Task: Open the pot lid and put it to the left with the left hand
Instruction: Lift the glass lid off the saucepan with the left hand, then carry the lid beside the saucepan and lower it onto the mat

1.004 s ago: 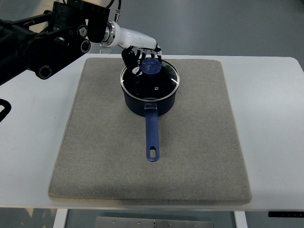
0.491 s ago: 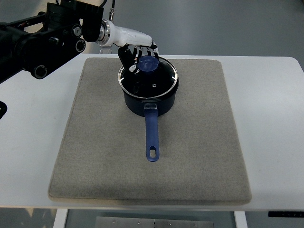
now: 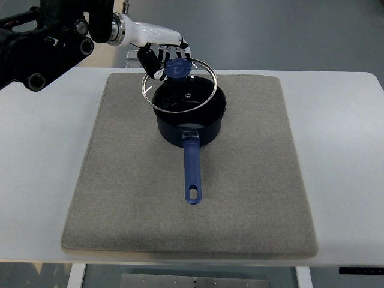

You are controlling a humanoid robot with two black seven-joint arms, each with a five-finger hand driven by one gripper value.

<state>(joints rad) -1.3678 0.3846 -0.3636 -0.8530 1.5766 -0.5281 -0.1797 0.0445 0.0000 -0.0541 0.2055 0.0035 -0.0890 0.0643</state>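
Observation:
My left gripper is going to release the glass lid between the dark blue pot and the mat edge (image 3: pixel 122 118) closest to the arm.
A dark blue pot (image 3: pixel 204 129) stands at the back middle of the grey mat (image 3: pixel 252 180), its long blue handle (image 3: pixel 191 171) pointing toward me. The glass lid (image 3: pixel 180 90) with a steel rim hangs tilted above the pot's back left side, lifted off the rim. My left hand (image 3: pixel 163 60) is shut on the lid's blue knob (image 3: pixel 177 68), its arm coming in from the upper left. The pot's inside shows dark through the glass. The right arm does not show.
The mat lies on a white table (image 3: pixel 342 150). Bare mat stretches to the left of the pot (image 3: pixel 114 150) and in front of it. The black arm housing (image 3: pixel 42 48) hangs over the table's back left corner.
The left hand has lifted the lid off the pot and carried it up and to the left; the pot has stayed in place.

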